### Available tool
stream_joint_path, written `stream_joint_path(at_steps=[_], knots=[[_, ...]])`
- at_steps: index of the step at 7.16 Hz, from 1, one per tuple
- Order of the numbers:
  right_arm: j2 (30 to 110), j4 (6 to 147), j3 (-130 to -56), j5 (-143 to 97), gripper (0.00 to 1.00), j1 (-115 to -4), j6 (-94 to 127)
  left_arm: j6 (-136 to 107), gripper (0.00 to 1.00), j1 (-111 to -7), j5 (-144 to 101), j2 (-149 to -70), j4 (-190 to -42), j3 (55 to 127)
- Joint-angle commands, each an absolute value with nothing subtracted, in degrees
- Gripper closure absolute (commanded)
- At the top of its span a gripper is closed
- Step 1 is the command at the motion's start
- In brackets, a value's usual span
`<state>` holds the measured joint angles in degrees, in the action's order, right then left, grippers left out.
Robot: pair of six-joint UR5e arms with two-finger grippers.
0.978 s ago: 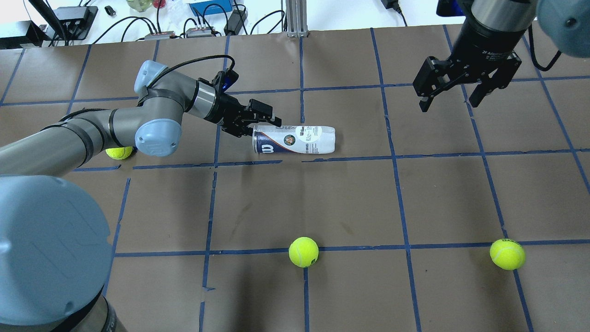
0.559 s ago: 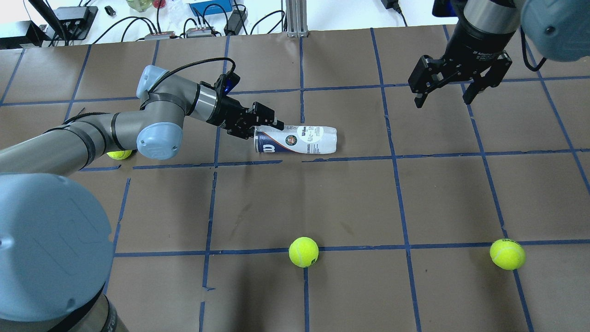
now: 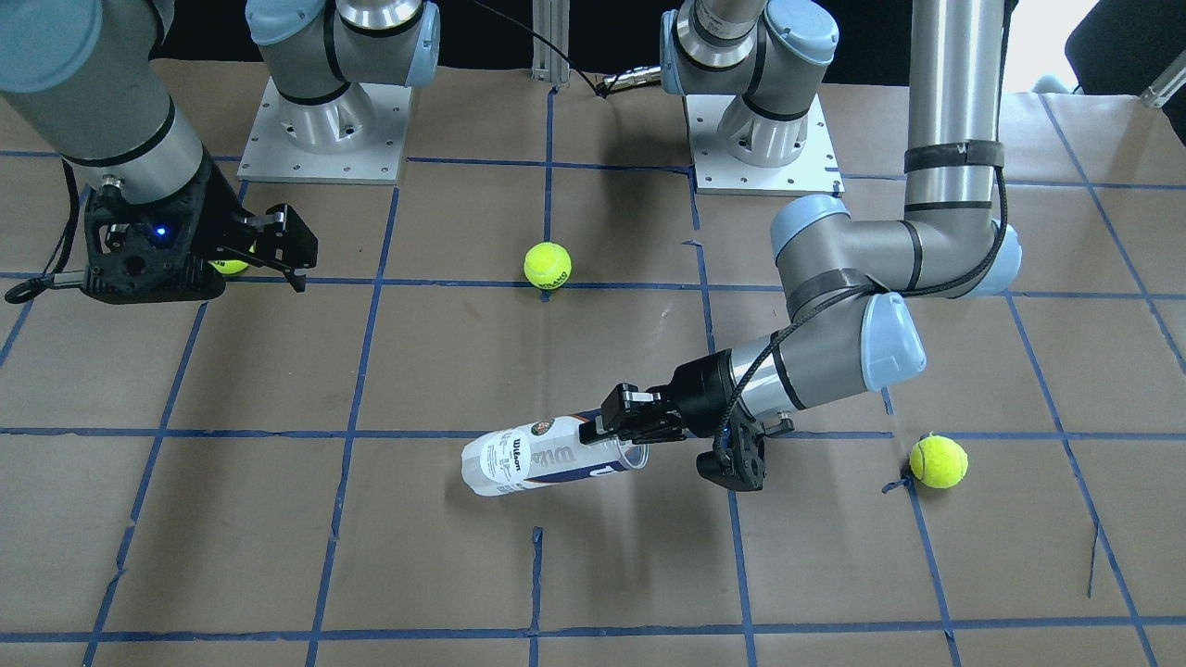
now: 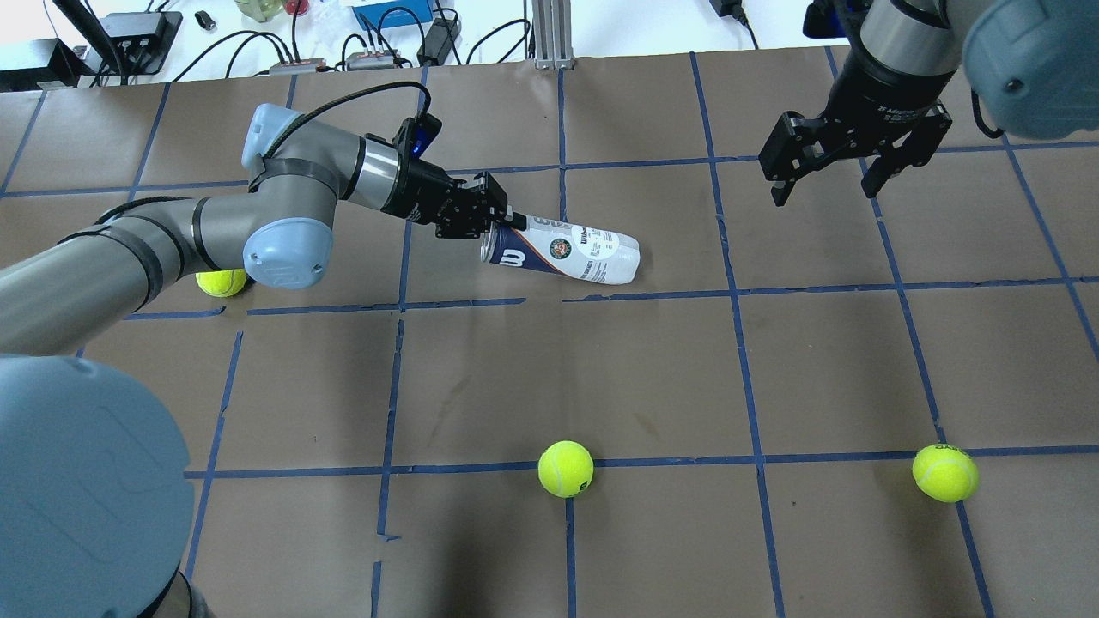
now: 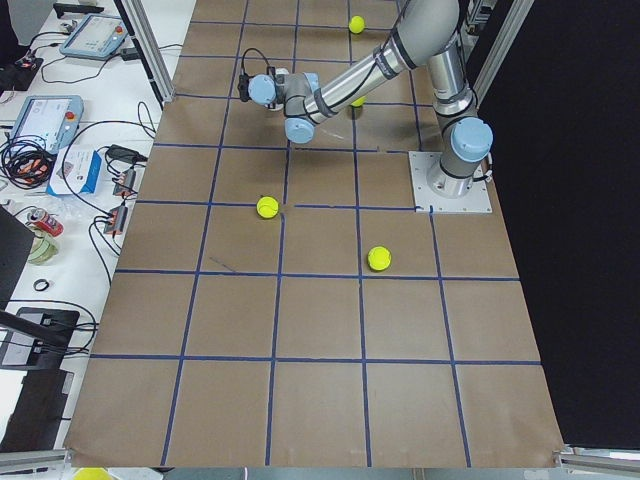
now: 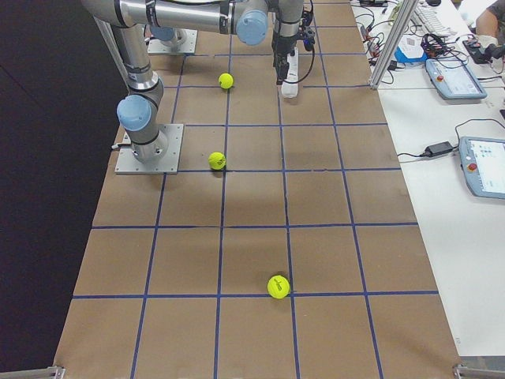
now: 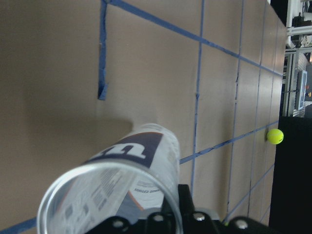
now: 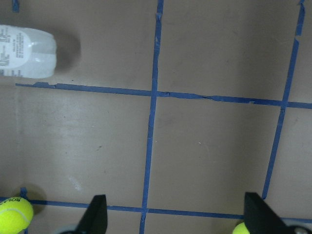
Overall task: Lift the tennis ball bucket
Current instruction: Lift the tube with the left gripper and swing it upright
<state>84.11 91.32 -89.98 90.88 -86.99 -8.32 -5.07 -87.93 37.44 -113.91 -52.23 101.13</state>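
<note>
The robot's left gripper needs to release the tennis ball bucket, now tilted with its closed end low, between the short piece of blue tape and the long tape line [image 3: 635, 560] [image 7: 40, 56] next to it.
The tennis ball bucket [image 4: 567, 251] is a clear can with a white and dark blue Wilson label. It is empty and tilted, with its open end raised and its closed end low by the table. My left gripper [image 4: 494, 221] is shut on the rim of the open end, one finger inside. The hold also shows in the front view, with the gripper [image 3: 602, 428] on the can [image 3: 519, 456], and the left wrist view shows the can [image 7: 131, 175]. My right gripper [image 4: 822, 190] is open and empty, high at the far right; its view shows the can's closed end [image 8: 27, 51].
Five tennis balls lie on the brown gridded table: one near the front middle [image 4: 565, 469], one at the front right [image 4: 944, 472], one under my left forearm [image 4: 221, 281], and one farther out on each side. Cables and boxes lie beyond the table's far edge [image 4: 361, 51].
My left gripper has closed on the can's rim and raised that end, so the can went from lying flat to tilted. My right gripper has drifted slightly left.
</note>
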Motion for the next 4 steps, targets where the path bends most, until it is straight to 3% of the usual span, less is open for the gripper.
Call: stream_joint_path(at_steps=[1,4], knots=[[79.2,92.0,-89.7,91.8,0.0,-90.4,-7.9,-16.2,0.99,-88.9,38.7,-105.4,-53.7,99.2],[81.4,91.9,-86.1,93.1,0.0,-90.2,-7.8,-17.4,0.99,-98.0,72.3,-104.8,-65.6,82.6]])
